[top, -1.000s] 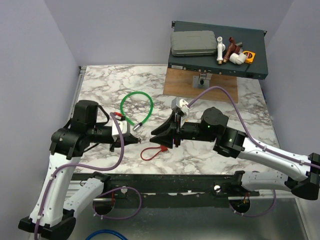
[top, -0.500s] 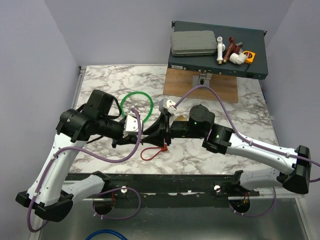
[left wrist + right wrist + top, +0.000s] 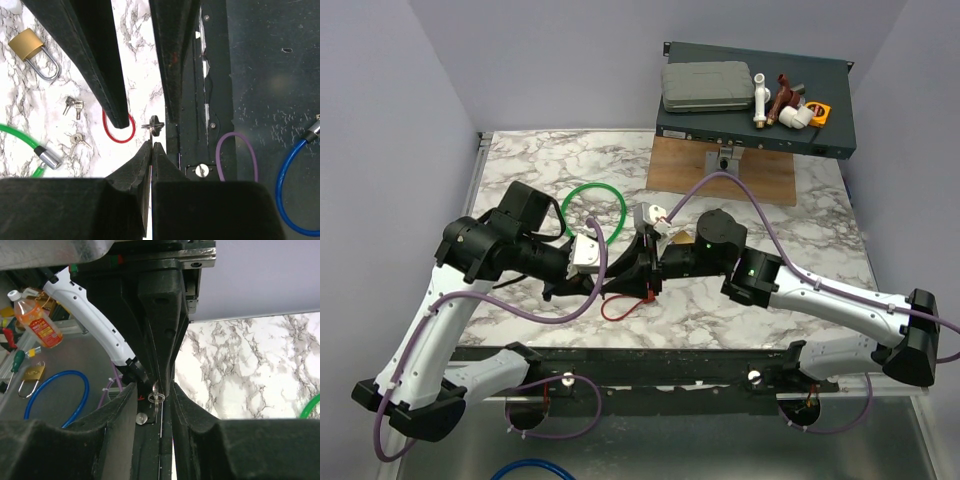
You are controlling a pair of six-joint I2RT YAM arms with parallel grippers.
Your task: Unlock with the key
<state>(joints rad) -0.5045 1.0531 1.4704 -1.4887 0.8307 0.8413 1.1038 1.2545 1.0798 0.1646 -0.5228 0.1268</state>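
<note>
Next, my right gripper closes on the bow [image 3: 156,125] of the key before my left gripper opens, since my left gripper covers the key's blade while the bow sticks out.
The key [image 3: 154,127], a tiny metal one on a small ring, sticks out of the tips of my left gripper [image 3: 151,145], which is shut on its blade. My right gripper [image 3: 155,387] is open, its two fingers standing on either side of the key [image 3: 159,397] and of the left fingertips without touching the key. In the top view the two grippers meet tip to tip [image 3: 623,285] above the marble. A red cord loop [image 3: 119,131] lies on the marble below them. The brass padlock [image 3: 30,50] with its silver shackle lies apart on the table.
A green cable loop [image 3: 593,215] with a metal end [image 3: 48,158] lies behind the left gripper. Loose keys [image 3: 74,106] lie near the padlock. A dark case [image 3: 755,95] with parts stands at the back right. A blue cable [image 3: 55,390] lies below the table's front edge.
Over the last second the left arm swung right and the right arm came left, so the grippers now meet over the red cord loop. The left gripper stayed shut.
</note>
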